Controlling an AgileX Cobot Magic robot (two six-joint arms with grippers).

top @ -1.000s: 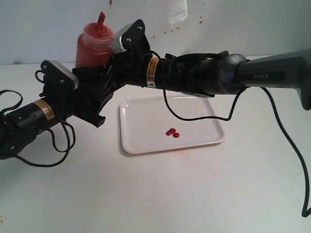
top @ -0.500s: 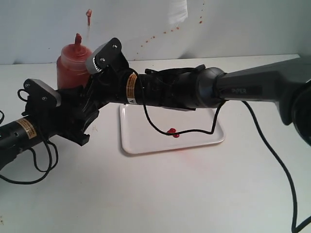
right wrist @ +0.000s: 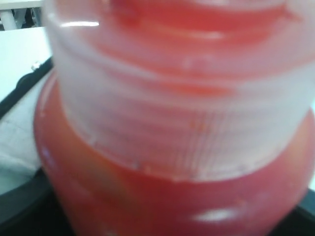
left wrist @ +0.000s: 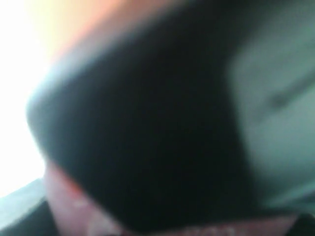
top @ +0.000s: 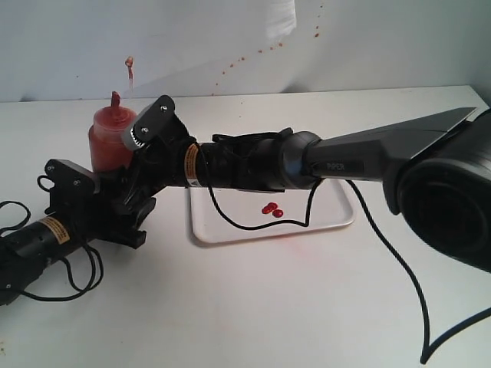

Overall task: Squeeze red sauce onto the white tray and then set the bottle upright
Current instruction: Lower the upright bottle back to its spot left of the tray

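Observation:
Next, I let go of the bottle with my right gripper on the table [top: 140, 221] beside the white tray's short edge, near my left gripper.
The bottle [top: 110, 138] stands upright just left of the white tray [top: 230, 218], nozzle [top: 116, 100] up and its tethered tip cap [top: 130, 65] dangling above. Both arms meet at its lower body. My right gripper [top: 132, 167] reaches across the tray and is shut on the bottle. My left gripper [top: 123, 201] grips it from below left, and the bottle's base is hidden behind them. The right wrist view is filled by the bottle [right wrist: 172, 196] and its ribbed cloudy cap [right wrist: 182, 108]. The left wrist view is a dark blur. Red sauce [top: 271, 208] lies as small blobs on the tray.
The right arm's black cable [top: 230, 218] droops over the tray's left half. Tiny red splatters [top: 238, 60] mark the back wall. A faint pinkish smear [top: 288, 239] lies on the table in front of the tray. The left arm's cables [top: 77, 268] loop at the left edge.
Both grippers have carried the bottle left and down, from above the tray's left corner to a spot beside it. The right arm now stretches further across.

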